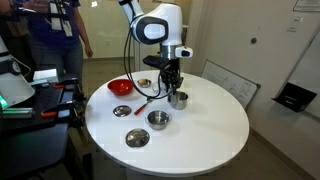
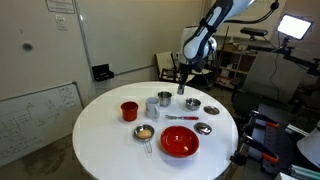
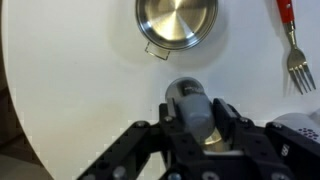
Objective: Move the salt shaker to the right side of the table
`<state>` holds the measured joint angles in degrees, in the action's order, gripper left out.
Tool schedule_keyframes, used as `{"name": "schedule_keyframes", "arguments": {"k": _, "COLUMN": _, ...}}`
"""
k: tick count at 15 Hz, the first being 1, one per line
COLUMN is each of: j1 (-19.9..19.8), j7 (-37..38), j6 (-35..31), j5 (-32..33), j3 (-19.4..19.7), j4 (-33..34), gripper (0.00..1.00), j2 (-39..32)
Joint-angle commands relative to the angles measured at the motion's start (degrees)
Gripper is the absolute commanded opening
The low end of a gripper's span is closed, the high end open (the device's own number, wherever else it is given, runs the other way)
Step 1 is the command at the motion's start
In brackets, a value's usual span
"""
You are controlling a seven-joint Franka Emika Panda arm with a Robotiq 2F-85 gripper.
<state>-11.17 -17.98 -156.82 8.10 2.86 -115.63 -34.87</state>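
Observation:
My gripper will put the salt shaker down beside the steel lid near the white table's front edge [image 1: 154, 147].
The salt shaker [image 3: 187, 102], a slim greyish cylinder with a silvery top, sits between the fingers of my gripper [image 3: 197, 118] in the wrist view. The gripper is shut on it. In both exterior views the gripper [image 1: 172, 84] [image 2: 181, 88] hangs low over the far middle part of the round white table [image 1: 205, 135] [image 2: 105, 150], close to the shiny steel cup [image 1: 178, 98] [image 2: 164, 99]. The shaker can be seen below the fingers in the second exterior view. It does not touch the table.
A steel bowl [image 3: 177, 22] and a red-handled fork [image 3: 292, 45] lie just ahead of the gripper. On the table are a red bowl [image 2: 180, 142], a red cup [image 2: 129, 110] and several small steel bowls [image 2: 203, 128]. A person [image 1: 50, 35] stands by the table.

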Motion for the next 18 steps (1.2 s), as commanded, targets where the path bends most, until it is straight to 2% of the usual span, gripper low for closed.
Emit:
{"name": "schedule_keyframes", "arguments": {"k": 1, "j1": 0.5, "j7": 7.3, "j6": -0.9, "j5": -2.2, "j3": 2.3, "j4": -2.6, "gripper": 0.16, "j2": 2.5}}
{"name": "schedule_keyframes", "arguments": {"k": 5, "j1": 1.6, "j7": 16.3, "j6": -4.5, "j5": -2.7, "j3": 6.3, "j4": -5.1, "gripper": 0.16, "j2": 4.1}}
{"name": "schedule_keyframes", "arguments": {"k": 8, "j1": 4.3, "j7": 24.1, "j6": -7.8, "j5": -1.9, "j3": 11.3, "j4": -7.3, "gripper": 0.16, "j2": 5.1}}
{"name": "schedule_keyframes", "arguments": {"k": 11, "j1": 7.9, "j7": 31.0, "j6": -6.2, "j5": -1.4, "j3": 16.4, "j4": -8.9, "gripper": 0.16, "j2": 6.0}}
{"name": "schedule_keyframes", "arguments": {"k": 12, "j1": 4.9, "j7": 26.2, "j6": -6.3, "j5": -1.7, "j3": 13.6, "j4": -6.0, "gripper": 0.41, "j2": 3.8}}
{"name": "schedule_keyframes", "arguments": {"k": 16, "j1": 6.8, "j7": 29.5, "j6": -6.3, "j5": -1.6, "j3": 15.5, "j4": -7.3, "gripper": 0.41, "j2": 4.3}}
{"name": "schedule_keyframes", "arguments": {"k": 17, "j1": 6.9, "j7": 29.9, "j6": -5.7, "j5": -1.8, "j3": 15.5, "j4": -6.3, "gripper": 0.16, "j2": 3.4}}
{"name": "schedule_keyframes", "arguments": {"k": 18, "j1": 5.8, "j7": 29.5, "j6": -5.6, "j5": -2.9, "j3": 14.5, "j4": -6.0, "gripper": 0.16, "j2": 3.1}}
